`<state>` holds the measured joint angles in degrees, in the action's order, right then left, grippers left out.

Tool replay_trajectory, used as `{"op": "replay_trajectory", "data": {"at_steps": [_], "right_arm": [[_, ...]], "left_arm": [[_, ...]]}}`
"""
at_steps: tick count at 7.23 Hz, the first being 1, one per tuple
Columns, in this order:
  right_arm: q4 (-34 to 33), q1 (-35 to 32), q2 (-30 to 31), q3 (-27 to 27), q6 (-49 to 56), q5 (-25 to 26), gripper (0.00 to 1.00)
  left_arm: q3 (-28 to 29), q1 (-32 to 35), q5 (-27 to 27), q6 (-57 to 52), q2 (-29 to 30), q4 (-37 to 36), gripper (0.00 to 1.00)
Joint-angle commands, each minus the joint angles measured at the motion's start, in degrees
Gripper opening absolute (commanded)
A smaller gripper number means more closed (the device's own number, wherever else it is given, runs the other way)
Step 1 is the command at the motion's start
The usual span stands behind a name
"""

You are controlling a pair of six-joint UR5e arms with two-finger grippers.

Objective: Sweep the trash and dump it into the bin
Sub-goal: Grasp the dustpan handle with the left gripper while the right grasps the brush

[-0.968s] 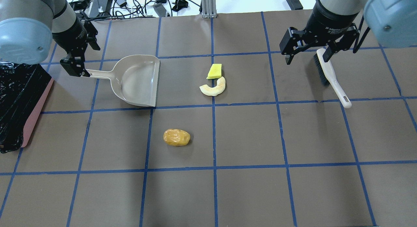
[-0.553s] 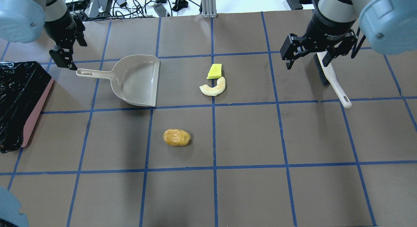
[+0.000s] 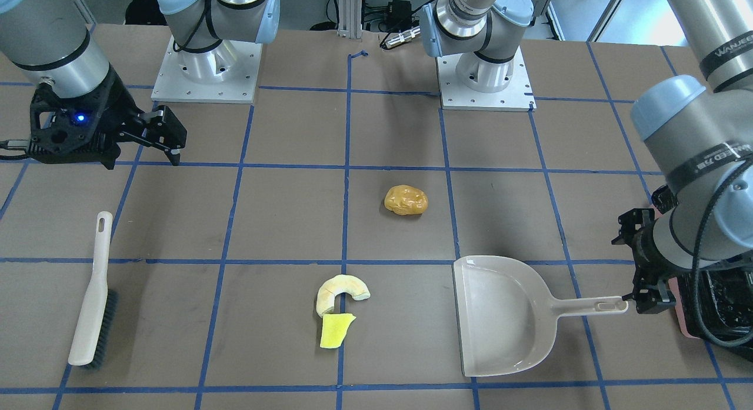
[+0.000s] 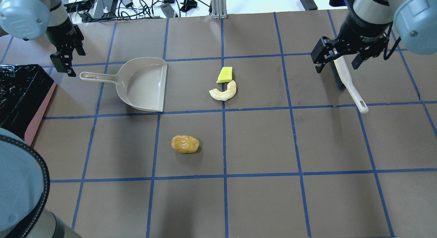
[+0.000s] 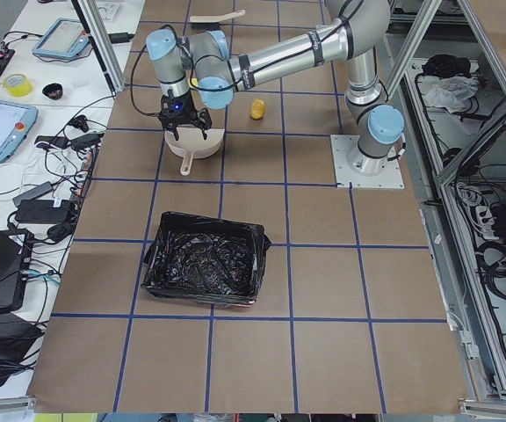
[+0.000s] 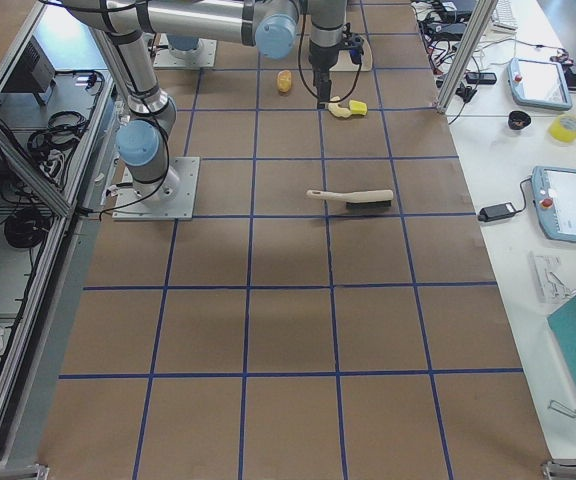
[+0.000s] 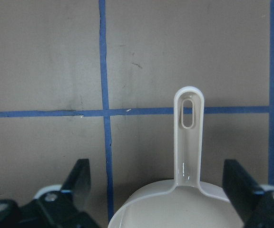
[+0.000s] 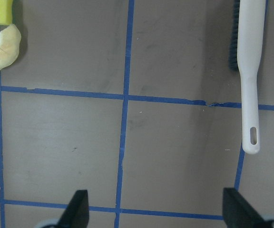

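Note:
The robot's left gripper should next move to the middle of the dustpan's handle (image 3: 590, 306) (image 7: 188, 141), just below the handle's long hole, and close there.
The trash lies on the brown table: an orange-brown lump (image 4: 185, 144), a pale crescent (image 4: 223, 92) and, touching it, a yellow wedge (image 4: 225, 74). The beige dustpan (image 4: 143, 84) rests left of them with its handle toward my left gripper (image 4: 64, 63). That gripper is open and empty; the left wrist view shows the handle (image 7: 188, 137) below the spread fingers. My right gripper (image 4: 338, 58) is open and empty over the head of the brush (image 4: 348, 86). The bin (image 4: 20, 94), lined with a black bag, sits at the left edge.
Cables and power bricks (image 4: 112, 2) lie beyond the table's far edge. Blue tape lines mark a grid on the table. The two arm bases (image 3: 206, 63) stand at the robot's side. My left arm's elbow (image 4: 20, 197) fills the overhead view's lower left corner.
My left gripper has come down toward the dustpan handle, moving back and to the left. My right gripper has moved right, toward the brush. The trash, dustpan and brush have not moved.

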<state>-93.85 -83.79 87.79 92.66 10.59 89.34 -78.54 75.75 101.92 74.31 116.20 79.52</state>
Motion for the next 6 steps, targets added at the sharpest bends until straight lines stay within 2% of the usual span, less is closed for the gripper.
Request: {"op": "replay_trajectory", "data": {"at_steps": [1,2,4,6], "right_arm": [[-0.5,1.1,-1.6,1.1,0.4,0.2,1.0],[-0.8,3.1,-2.8,1.2,1.2,0.0,1.0],[-8.0,6.6,-6.3,1.2,7.9,0.5,1.0],[-10.0,7.2,-11.0,1.2,7.6,4.1,1.0]], "left_arm": [[-0.3,-0.1,0.5,0.4,4.5,-6.3,1.0],[0.7,-0.1,2.5,0.4,5.5,-6.3,1.0],[1.6,0.0,2.1,0.3,6.4,-5.6,0.99],[1.7,0.2,1.3,0.7,8.1,-5.8,0.98]]}}
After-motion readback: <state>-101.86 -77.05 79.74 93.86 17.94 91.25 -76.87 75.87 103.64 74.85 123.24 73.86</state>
